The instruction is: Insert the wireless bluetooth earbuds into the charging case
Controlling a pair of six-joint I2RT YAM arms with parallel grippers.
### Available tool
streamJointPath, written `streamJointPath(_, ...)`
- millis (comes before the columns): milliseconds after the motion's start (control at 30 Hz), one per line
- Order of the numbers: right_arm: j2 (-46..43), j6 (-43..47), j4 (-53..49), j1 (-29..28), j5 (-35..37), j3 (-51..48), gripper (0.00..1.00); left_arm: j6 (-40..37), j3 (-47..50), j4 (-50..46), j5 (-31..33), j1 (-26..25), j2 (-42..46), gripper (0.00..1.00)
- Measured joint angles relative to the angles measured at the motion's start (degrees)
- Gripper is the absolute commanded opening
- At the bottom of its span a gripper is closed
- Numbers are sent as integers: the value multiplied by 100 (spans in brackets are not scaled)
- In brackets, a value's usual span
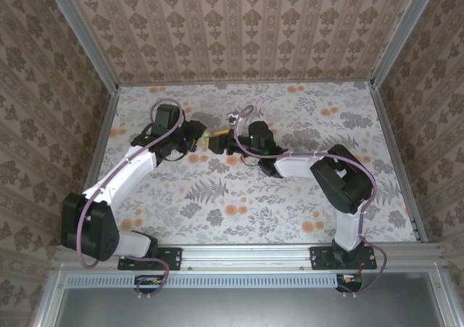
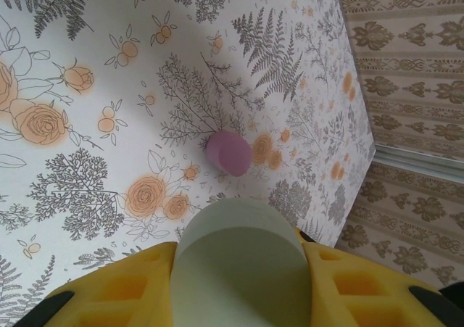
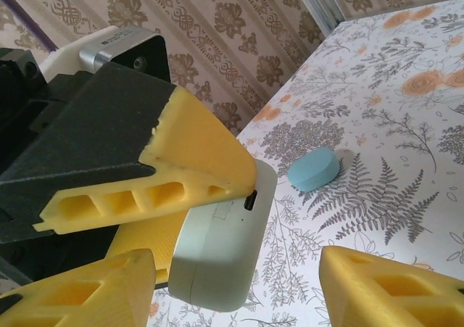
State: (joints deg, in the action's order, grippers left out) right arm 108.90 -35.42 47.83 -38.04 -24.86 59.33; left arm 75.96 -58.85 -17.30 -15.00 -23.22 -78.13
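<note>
The charging case is held from above by my left gripper, so my right gripper should take its near end point(image 3: 216, 287) before my left gripper comes back in level.
My left gripper point(image 2: 239, 298) is shut on the pale mint charging case point(image 2: 239, 265), whose rounded end pokes out between the yellow fingers point(image 2: 109, 291). In the right wrist view the same charging case point(image 3: 217, 258) hangs above the table, with its port facing the camera. One of the left gripper's yellow fingers point(image 3: 192, 156) presses on its top. My right gripper point(image 3: 235, 298) is open, its fingertips point(image 3: 391, 287) on either side of the case's near end, and the right one is well clear of it. Both grippers meet at mid-table point(image 1: 215, 143). The earbuds are out of view.
A pink oval case point(image 2: 229, 153) lies on the floral tablecloth just beyond the left gripper. A blue oval case point(image 3: 314, 169) lies on the cloth past the right gripper. Patterned walls point(image 1: 239, 30) enclose the table on three sides.
</note>
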Motion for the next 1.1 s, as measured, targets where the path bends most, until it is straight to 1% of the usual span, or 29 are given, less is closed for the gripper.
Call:
streamJointPath(133, 144, -122, 7, 0, -70, 133, 51, 20, -7, 24, -13, 0, -2, 35)
streamJointPath(233, 214, -219, 90, -17, -83, 203, 48, 35, -17, 20, -9, 4, -2, 35)
streamJointPath(533, 286, -402, 256, -48, -70, 267, 26, 37, -50, 52, 66, 4, -13, 36)
streamJointPath(600, 286, -422, 262, -46, -61, 267, 21, 37, -52, 63, 85, 4, -13, 43)
streamJointPath(633, 286, -444, 271, -46, -68, 267, 20, 35, -52, 68, 85, 4, -13, 50)
streamJointPath(667, 286, -479, 280, -39, -90, 267, 19, 33, -52, 68, 83, 4, -13, 61)
streamJointPath(733, 286, -612, 245, 9, -153, 269, 19, -55, -61, 94, 63, 0, -13, 75)
streamJointPath(767, 286, -713, 164, 72, -247, 275, 19, -157, -83, 109, 61, 0, -13, 80)
streamJointPath(800, 286, -857, 61, 162, -382, 302, 19, -286, -114, 109, 87, 0, -13, 83)
streamJointPath(900, 286, -1388, -409, 511, -957, 514, 19, -1043, -264, 136, 304, 2, 37, 86)
streamJointPath(933, 286, -1580, -525, 634, -1182, 603, 19, -1311, -273, 173, 374, 15, 98, 85)
streamJointPath(1000, 282, -2076, -649, 920, -1718, 774, 19, -2050, -249, 372, 437, 131, 358, 82)
streamJointPath(1067, 278, -2608, -651, 1185, -2216, 870, 19, -2706, -94, 841, 267, 389, 671, 78)
streamJointPath(1100, 278, -2865, -673, 1311, -2474, 914, 19, -2992, 24, 1134, 109, 568, 822, 74)
